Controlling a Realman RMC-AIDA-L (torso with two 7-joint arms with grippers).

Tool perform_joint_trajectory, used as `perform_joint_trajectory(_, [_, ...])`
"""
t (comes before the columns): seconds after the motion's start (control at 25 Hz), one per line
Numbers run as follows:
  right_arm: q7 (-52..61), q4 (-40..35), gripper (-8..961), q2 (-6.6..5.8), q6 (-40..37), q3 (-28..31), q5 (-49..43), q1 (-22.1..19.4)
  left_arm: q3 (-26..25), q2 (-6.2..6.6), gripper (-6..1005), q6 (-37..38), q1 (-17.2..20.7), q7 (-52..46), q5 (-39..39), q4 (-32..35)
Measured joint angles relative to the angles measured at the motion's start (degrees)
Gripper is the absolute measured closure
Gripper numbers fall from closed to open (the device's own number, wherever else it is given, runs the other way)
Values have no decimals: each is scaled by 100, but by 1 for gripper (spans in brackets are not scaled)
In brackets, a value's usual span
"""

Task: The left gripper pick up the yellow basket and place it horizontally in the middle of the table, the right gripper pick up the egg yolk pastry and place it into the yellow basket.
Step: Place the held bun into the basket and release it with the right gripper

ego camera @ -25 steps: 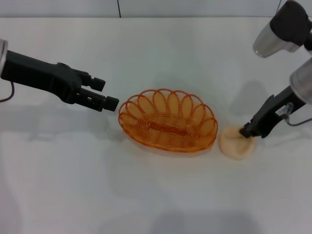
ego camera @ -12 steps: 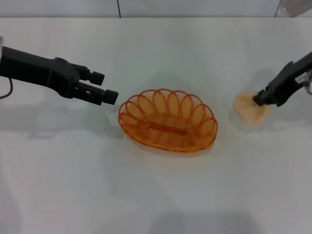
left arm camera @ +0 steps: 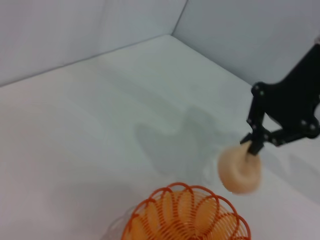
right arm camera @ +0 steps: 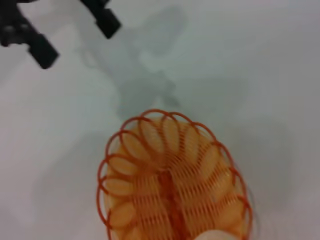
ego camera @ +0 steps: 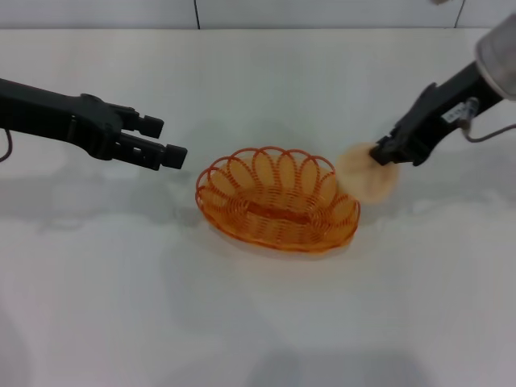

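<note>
The egg yolk pastry will go down on the dark part in the orange basket's middle [ego camera: 284, 210] [right arm camera: 173, 208] when my right gripper lets go of it.
The orange basket [ego camera: 278, 200] lies lengthwise in the middle of the white table [ego camera: 258, 322], with nothing in it; it also shows in the left wrist view [left arm camera: 186, 216] and the right wrist view [right arm camera: 172, 182]. My right gripper [ego camera: 380, 153] is shut on the egg yolk pastry [ego camera: 365, 172] and holds it in the air just above the basket's right rim. The pastry [left arm camera: 239, 171] hangs from the right claw [left arm camera: 254, 142] in the left wrist view. My left gripper [ego camera: 161, 139] is open and empty, to the left of the basket and apart from it.
A grey wall [ego camera: 242, 12] with a dark seam runs along the table's far edge. The left claw's tips [right arm camera: 75, 35] show far off in the right wrist view.
My right gripper lifted the pastry off the table, rose, then moved left to the basket's right rim. My left gripper drew back a little to the left and away from the basket.
</note>
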Motion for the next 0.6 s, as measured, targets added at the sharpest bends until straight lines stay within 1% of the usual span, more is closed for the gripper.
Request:
perform_joint_trajectory(0.16, [70, 14, 927, 3, 149, -328, 132, 119, -36, 61, 112, -5, 74, 6, 23, 2])
perform_joint_trajectory(0.28, [73, 42, 927, 14, 259, -465, 229, 154, -37, 87, 112, -12, 116, 6, 70, 4])
perform_joint_trajectory(0.44, [74, 82, 927, 16, 385, -561, 371, 159, -37, 99, 112, -21, 125, -3, 88, 8])
perform_joint_trajectory(0.6, [74, 191, 928, 18, 605, -802, 505, 224, -36, 101, 112, -15, 175, -34, 89, 45])
